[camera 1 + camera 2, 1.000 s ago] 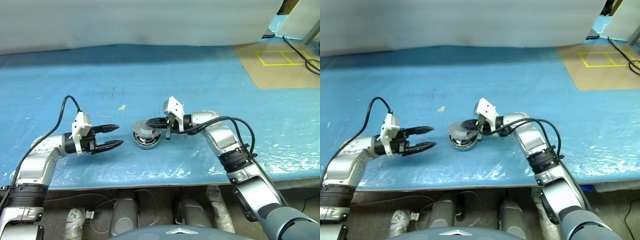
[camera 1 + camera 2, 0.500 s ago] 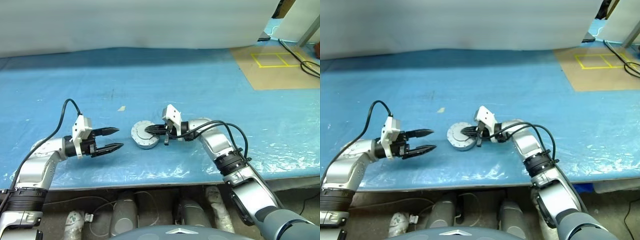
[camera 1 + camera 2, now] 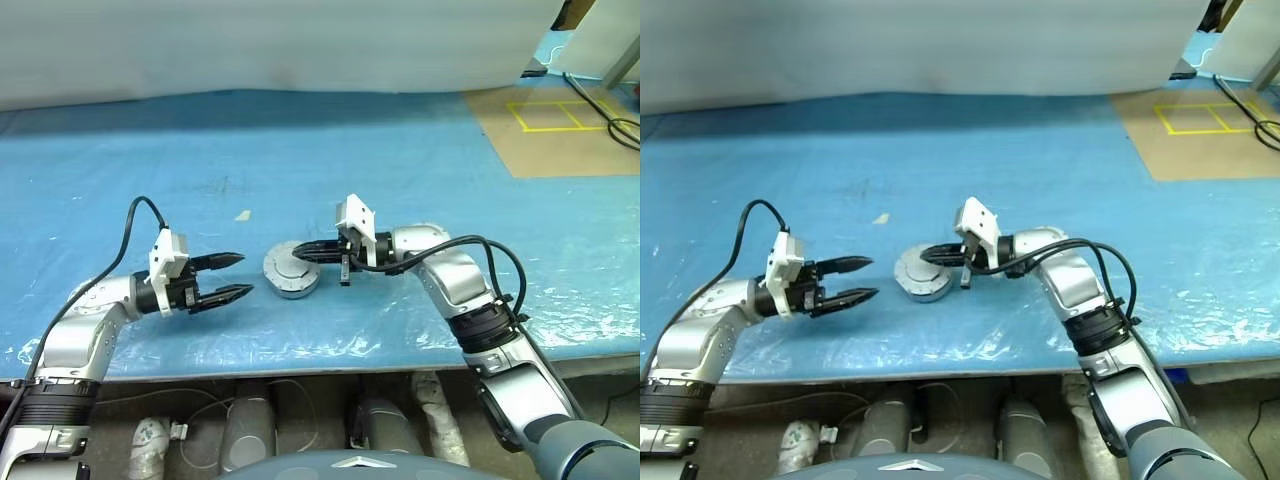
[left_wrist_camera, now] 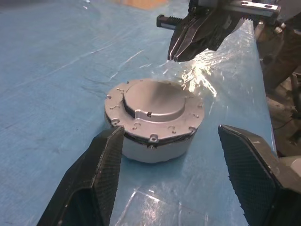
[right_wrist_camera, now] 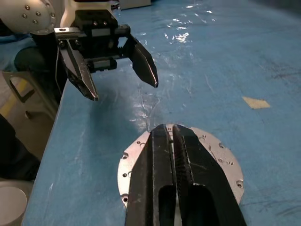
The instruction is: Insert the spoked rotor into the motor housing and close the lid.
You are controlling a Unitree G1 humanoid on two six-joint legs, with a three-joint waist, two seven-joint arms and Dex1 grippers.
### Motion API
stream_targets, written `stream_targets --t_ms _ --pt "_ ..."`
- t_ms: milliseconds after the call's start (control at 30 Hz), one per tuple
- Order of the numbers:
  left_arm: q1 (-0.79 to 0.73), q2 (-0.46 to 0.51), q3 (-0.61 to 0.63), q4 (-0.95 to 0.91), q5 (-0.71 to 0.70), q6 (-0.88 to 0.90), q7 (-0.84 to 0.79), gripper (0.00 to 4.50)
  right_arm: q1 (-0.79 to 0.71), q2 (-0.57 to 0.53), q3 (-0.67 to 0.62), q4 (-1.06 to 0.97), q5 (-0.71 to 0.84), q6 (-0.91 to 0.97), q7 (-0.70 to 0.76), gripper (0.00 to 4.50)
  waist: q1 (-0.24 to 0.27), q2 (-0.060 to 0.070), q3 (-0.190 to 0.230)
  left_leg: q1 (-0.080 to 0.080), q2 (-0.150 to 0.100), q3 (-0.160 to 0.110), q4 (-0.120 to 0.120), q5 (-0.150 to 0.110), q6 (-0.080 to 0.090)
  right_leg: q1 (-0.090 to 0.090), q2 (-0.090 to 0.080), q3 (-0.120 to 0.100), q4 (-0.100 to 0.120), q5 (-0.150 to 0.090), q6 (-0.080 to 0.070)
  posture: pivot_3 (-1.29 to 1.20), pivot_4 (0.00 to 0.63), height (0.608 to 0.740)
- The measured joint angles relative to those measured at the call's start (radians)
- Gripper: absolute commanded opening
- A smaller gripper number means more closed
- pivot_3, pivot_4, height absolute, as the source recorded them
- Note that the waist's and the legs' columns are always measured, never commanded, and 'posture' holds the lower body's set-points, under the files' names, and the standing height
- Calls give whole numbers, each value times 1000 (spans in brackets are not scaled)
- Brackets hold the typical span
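Observation:
My right gripper is shut above the lid and should open and grip the lid's raised centre point(image 4: 155, 98) from both sides, because a dark gap shows under the lid's rim.
The motor housing point(image 3: 291, 280) stands on the blue table as a round silver-grey puck. Its lid point(image 4: 155, 101) lies flat on top, smooth grey face up. The spoked rotor is hidden. My right gripper point(image 3: 298, 251) hovers just above the lid's far edge, fingers together with nothing between them; its wrist view looks down past the fingertips point(image 5: 162, 134) onto the lid point(image 5: 214, 157). My left gripper point(image 3: 243, 274) sits a short way to the left of the housing, pointing at it, open and empty, not touching it.
Crinkled clear plastic film point(image 3: 400, 320) covers the blue table near its front edge. A brown board with yellow tape squares point(image 3: 560, 115) lies at the far right. A small pale scrap point(image 3: 244, 214) lies behind the left gripper.
The lid was tilted up under my right gripper a second ago and now lies flat on the housing. The right gripper has lifted off it. The left gripper has stayed put.

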Motion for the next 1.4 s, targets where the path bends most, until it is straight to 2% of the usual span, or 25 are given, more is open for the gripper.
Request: stream_targets --t_ms 333,367,833,933,1033,1400 --pt "93 0 -6 -9 56 -86 6 3385 4 28 65 153 -91 -173 0 4367 0 0 0 -1 0 0 0 0 0 0 0 0 -1 0 0 0 150 740" --pt "104 0 -6 -8 62 -97 6 3385 4 30 70 169 -98 -193 -1 4468 0 0 0 0 0 0 0 0 0 0 0 0 0 0 0 0 150 740" --pt "143 -13 -7 -42 89 -124 75 3385 -22 72 88 298 -186 -314 -40 4468 0 0 0 2 0 0 1 -1 2 3 0 0 0 0 0 0 150 740" --pt "137 -13 -13 -52 89 -116 86 3385 -22 72 95 305 -199 -340 -42 3917 0 0 0 4 0 0 1 -1 2 5 0 0 0 0 0 0 150 740" --pt "136 -13 -14 -54 89 -114 87 3385 -22 70 97 310 -203 -357 -43 2969 0 0 0 6 0 0 1 -1 2 7 0 0 0 0 0 0 150 740" --pt "129 -13 -19 -54 89 -112 86 3385 -24 67 81 280 -189 -249 -30 2953 1 0 0 6 0 0 1 -1 2 8 0 0 -1 0 0 0 150 740"
